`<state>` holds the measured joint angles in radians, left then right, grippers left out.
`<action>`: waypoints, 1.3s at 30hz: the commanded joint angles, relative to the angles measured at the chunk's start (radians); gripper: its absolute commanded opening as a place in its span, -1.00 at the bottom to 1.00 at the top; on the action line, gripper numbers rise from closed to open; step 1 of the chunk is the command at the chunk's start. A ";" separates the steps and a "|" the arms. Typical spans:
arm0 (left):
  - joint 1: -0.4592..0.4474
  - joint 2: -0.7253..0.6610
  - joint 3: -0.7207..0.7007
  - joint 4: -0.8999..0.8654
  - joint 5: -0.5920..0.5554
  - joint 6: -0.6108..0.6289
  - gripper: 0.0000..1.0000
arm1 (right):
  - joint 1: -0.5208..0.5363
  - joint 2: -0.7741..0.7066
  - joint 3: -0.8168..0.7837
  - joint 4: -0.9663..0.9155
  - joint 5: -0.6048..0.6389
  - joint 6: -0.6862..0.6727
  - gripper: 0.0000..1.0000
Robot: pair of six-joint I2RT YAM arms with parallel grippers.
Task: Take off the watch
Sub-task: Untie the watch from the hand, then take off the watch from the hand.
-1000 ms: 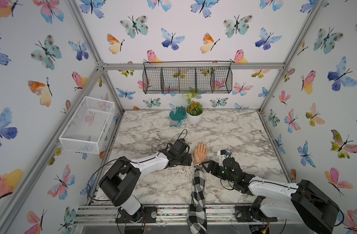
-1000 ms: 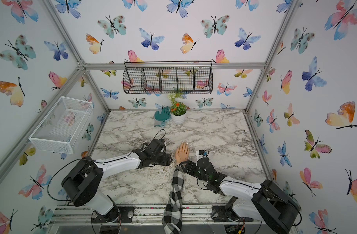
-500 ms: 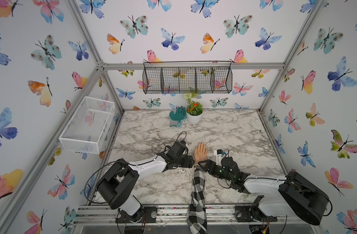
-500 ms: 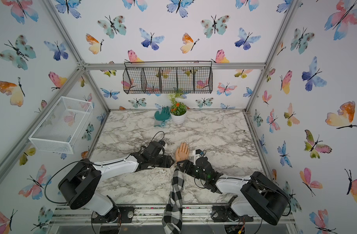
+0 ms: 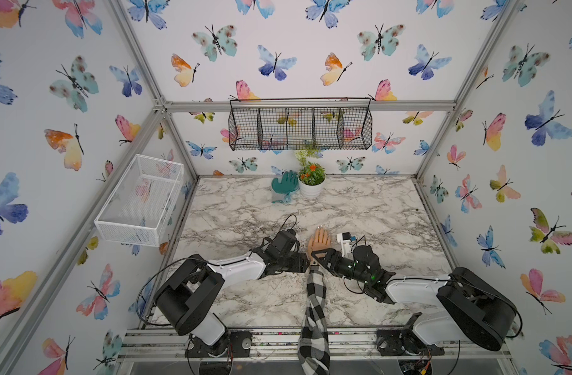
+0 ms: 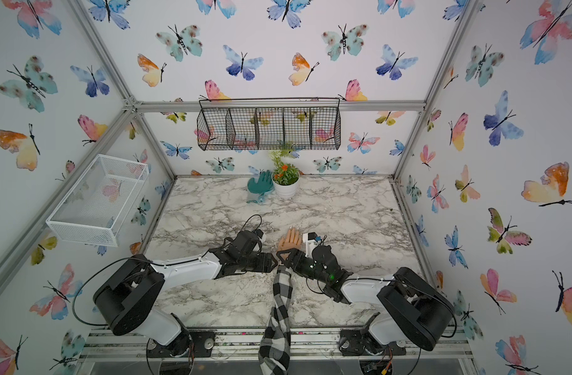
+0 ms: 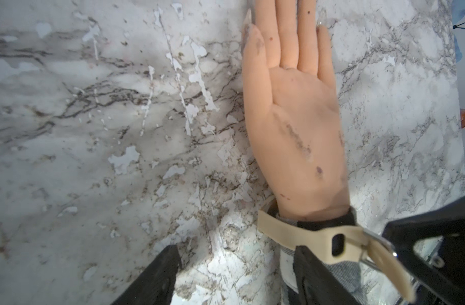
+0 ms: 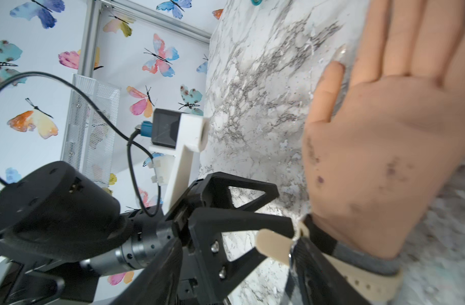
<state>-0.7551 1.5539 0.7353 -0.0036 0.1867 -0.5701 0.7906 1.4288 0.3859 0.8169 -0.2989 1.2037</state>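
Note:
The watch strap's loose end sits through the metal buckle. My right gripper will back off, close on the buckle (image 7: 380,240) and part the strap before it lifts the watch.
The watch (image 7: 305,233) is wrapped around the wrist of a mannequin hand (image 5: 318,240) that lies flat on the marble table, above a black-and-white checked sleeve (image 5: 314,305). Its pale beige strap is loosened, with the free end (image 8: 272,244) sticking out sideways past the metal buckle (image 7: 376,239). My left gripper (image 7: 238,249) stands open at the thumb side of the wrist, with one finger (image 7: 313,274) against the strap. My right gripper (image 8: 239,245) is open too, reaching over the wrist from the other side, one finger (image 8: 318,272) on the buckle. In both top views the two grippers' tips meet at the wrist and hide the watch.
A white pot of flowers (image 5: 311,183) and a teal glove (image 5: 284,190) stand at the back of the table. A black wire basket (image 5: 300,125) hangs on the back wall and a white mesh basket (image 5: 141,199) on the left wall.
My right gripper has moved left, in over the wrist, and my left gripper has edged closer to it. Both sets of jaws have narrowed a little.

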 commanded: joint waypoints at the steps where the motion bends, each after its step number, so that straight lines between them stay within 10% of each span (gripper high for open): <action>1: -0.007 0.011 -0.012 0.019 0.019 -0.009 0.43 | -0.004 0.030 0.054 0.032 -0.071 0.001 0.40; 9: -0.010 0.008 -0.023 0.033 0.022 -0.017 0.42 | -0.005 0.030 0.136 -0.023 -0.101 -0.029 0.34; 21: -0.009 -0.020 -0.016 0.024 0.028 -0.009 0.42 | -0.007 -0.355 0.127 -0.747 0.283 -0.500 0.36; 39: -0.093 -0.039 -0.006 -0.001 0.071 -0.007 0.42 | -0.007 -0.278 -0.006 -0.587 0.170 -0.525 -0.19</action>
<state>-0.8425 1.5028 0.7273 0.0097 0.2615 -0.5842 0.7860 1.1522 0.3985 0.1596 -0.1062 0.6289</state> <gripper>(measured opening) 0.712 0.409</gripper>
